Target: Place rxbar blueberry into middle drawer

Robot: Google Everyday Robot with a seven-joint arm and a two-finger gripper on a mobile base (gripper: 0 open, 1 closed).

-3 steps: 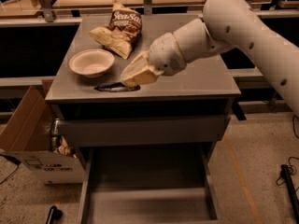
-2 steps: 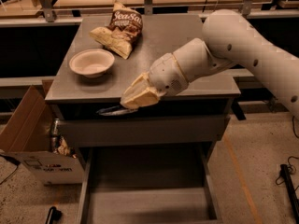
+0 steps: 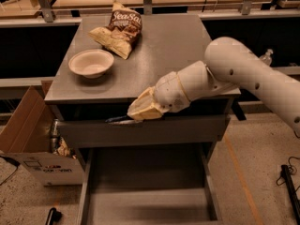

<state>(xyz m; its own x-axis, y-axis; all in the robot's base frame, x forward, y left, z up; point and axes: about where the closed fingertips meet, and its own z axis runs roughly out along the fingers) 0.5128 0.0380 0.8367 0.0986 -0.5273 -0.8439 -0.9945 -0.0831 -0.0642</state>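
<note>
The rxbar blueberry, now above the middle drawer's back part, will leave my gripper on the front part of the middle drawer's bottom [image 3: 166,207], where I need to set it down slightly off centre, away from the cardboard box.
My gripper [image 3: 137,111] hangs in front of the grey cabinet's front edge, just above the closed top drawer's plain front panel [image 3: 187,130]. It is shut on the rxbar blueberry [image 3: 118,120], a thin dark bar that sticks out to the left of the tan fingers, roughly level. The middle drawer [image 3: 84,191] is pulled out wide below, with a bare grey floor and low side walls. The bar is above the drawer's back part, well clear of its floor.
On the cabinet top [image 3: 173,50] stand a pale bowl [image 3: 91,63] and a brown-and-tan chip bag [image 3: 119,29]. An open cardboard box [image 3: 23,130] sits on the floor to the left. A black object [image 3: 52,215] lies on the floor near the drawer's left side.
My gripper has carried the bar from the cabinet top, forward over the front edge and down in front of the top drawer panel. Bowl and chip bag have not moved.
</note>
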